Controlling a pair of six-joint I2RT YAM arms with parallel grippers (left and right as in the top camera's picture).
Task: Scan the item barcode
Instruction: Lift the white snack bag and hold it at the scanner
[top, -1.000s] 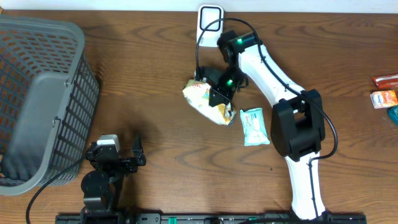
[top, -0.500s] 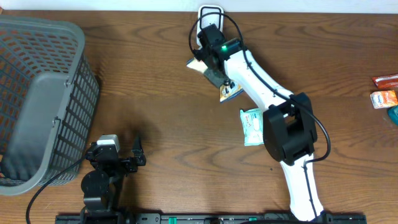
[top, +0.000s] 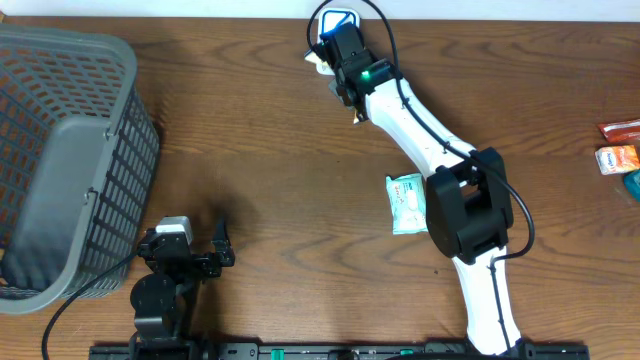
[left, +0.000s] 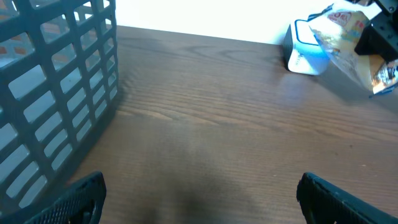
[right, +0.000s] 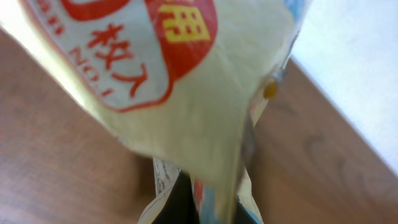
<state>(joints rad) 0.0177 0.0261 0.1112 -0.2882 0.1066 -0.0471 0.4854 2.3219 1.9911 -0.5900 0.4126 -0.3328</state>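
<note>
The robot's right gripper should put the cream snack bag, now held at the scanner, down on the table (top: 370, 67) beside the white scanner, toward the orange packets.
A cream snack bag with red print (right: 186, 81) hangs from my right gripper (right: 211, 202), which is shut on its edge. Overhead, the right gripper (top: 342, 62) holds the bag (top: 319, 62) at the white scanner (top: 338, 20) by the table's far edge, and the arm hides most of the bag. The scanner's face glows blue. In the left wrist view the bag (left: 345, 37) is right beside the scanner (left: 305, 55). My left gripper (left: 199, 202) rests low at the front left (top: 205, 250), open and holding nothing.
A grey mesh basket (top: 60, 150) fills the left side, seen close in the left wrist view (left: 56, 87). A teal and white packet (top: 405, 203) lies beside the right arm's elbow. Orange packets (top: 620, 145) lie at the right edge.
The right arm carried the snack bag from the middle of the table up to the scanner at the far edge. The left arm stayed still.
</note>
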